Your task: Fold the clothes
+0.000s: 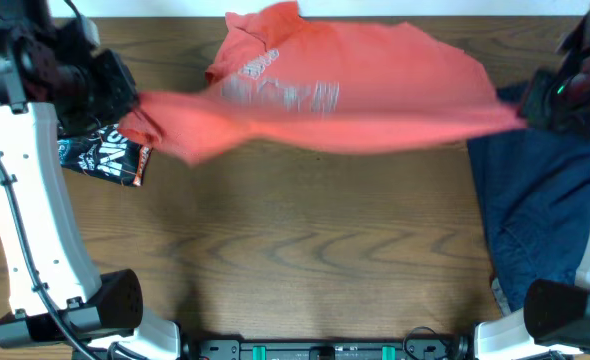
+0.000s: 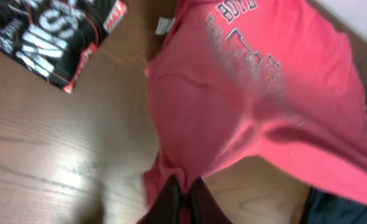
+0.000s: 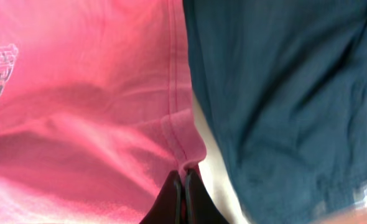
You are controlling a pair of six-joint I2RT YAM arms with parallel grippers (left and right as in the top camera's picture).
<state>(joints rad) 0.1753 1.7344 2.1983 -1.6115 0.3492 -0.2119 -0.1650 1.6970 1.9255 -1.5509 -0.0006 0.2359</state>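
Observation:
The robot's left gripper should release the edge of the coral-red T-shirt, now stretched above the table's back, on the table [image 1: 179, 146] beside the small black printed garment.
The coral-red T-shirt [image 1: 345, 90] with white chest lettering hangs stretched between both grippers above the back of the table. My left gripper [image 1: 125, 105] is shut on its left edge; in the left wrist view the fingers [image 2: 185, 186] pinch a bunch of the red cloth [image 2: 246, 93]. My right gripper [image 1: 535, 110] is shut on its right edge; in the right wrist view the fingers [image 3: 183, 177] pinch the hem of the T-shirt [image 3: 78, 106]. A dark navy garment [image 1: 540, 220] lies at the right, also in the right wrist view [image 3: 283, 93]. A small black printed garment [image 1: 105, 155] lies at the left, also in the left wrist view [image 2: 53, 34].
The wooden table [image 1: 315, 250] has bare surface in the middle and front. The arm bases stand at the front left [image 1: 65, 310] and front right [image 1: 565, 315] corners.

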